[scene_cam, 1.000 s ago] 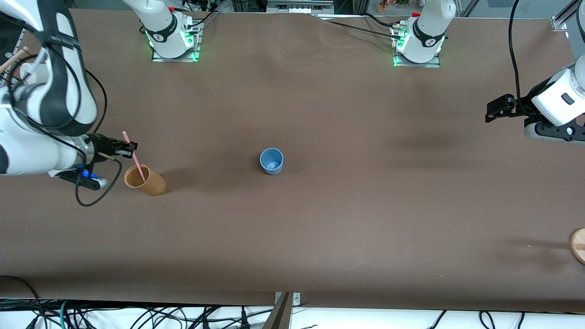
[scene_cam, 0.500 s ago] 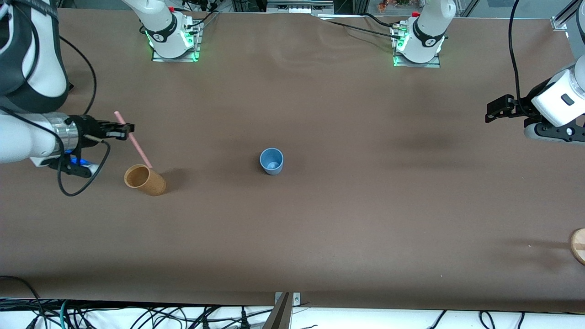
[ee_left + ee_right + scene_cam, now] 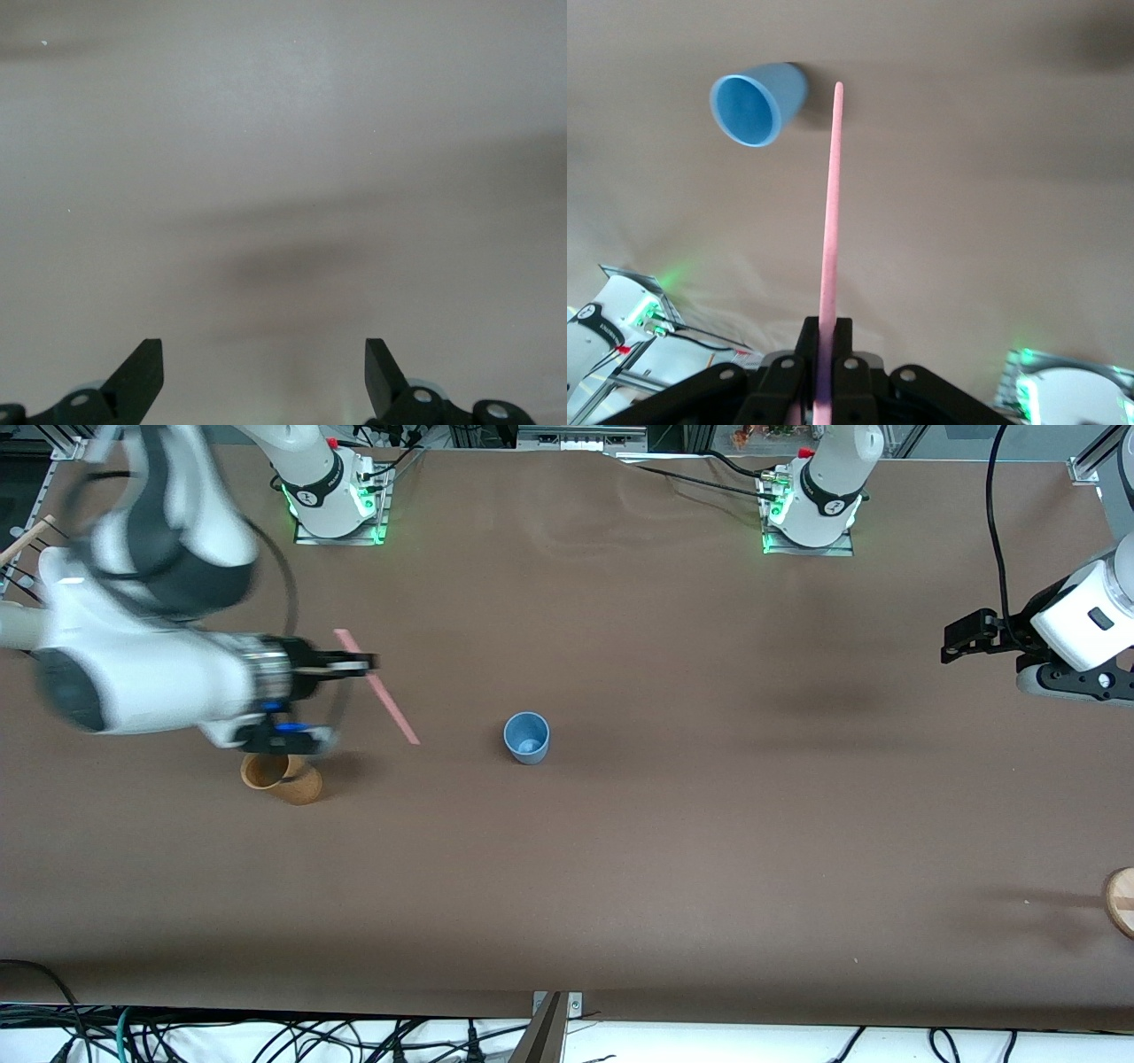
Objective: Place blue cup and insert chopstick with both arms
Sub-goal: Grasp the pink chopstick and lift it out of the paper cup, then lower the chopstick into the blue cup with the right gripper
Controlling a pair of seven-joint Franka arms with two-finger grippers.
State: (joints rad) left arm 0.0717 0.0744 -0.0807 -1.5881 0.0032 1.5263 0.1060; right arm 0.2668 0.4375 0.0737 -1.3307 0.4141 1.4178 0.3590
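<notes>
Next, I let go of the pale-pink chopstick with my right gripper inside the blue cup (image 3: 526, 742) (image 3: 748, 110), so that the chopstick's upper end leans over the cup's rim.
The blue cup (image 3: 527, 737) stands upright near the middle of the table; it also shows in the right wrist view (image 3: 756, 104). My right gripper (image 3: 365, 662) is shut on the pale-pink chopstick (image 3: 378, 688), held slanted in the air over the table between the tan-brown cup (image 3: 282, 777) and the blue cup. In the right wrist view the chopstick (image 3: 830, 221) runs straight out from the shut jaws, its tip beside the blue cup. My left gripper (image 3: 959, 639) is open and empty, waiting in the air at the left arm's end of the table; its view shows only bare table.
The tan-brown cup stands toward the right arm's end of the table, partly under my right wrist. A round wooden object (image 3: 1122, 902) sits at the table edge at the left arm's end, nearer the front camera.
My right gripper lifted the chopstick out of the tan-brown cup and carried it toward the blue cup. The left arm has not moved.
</notes>
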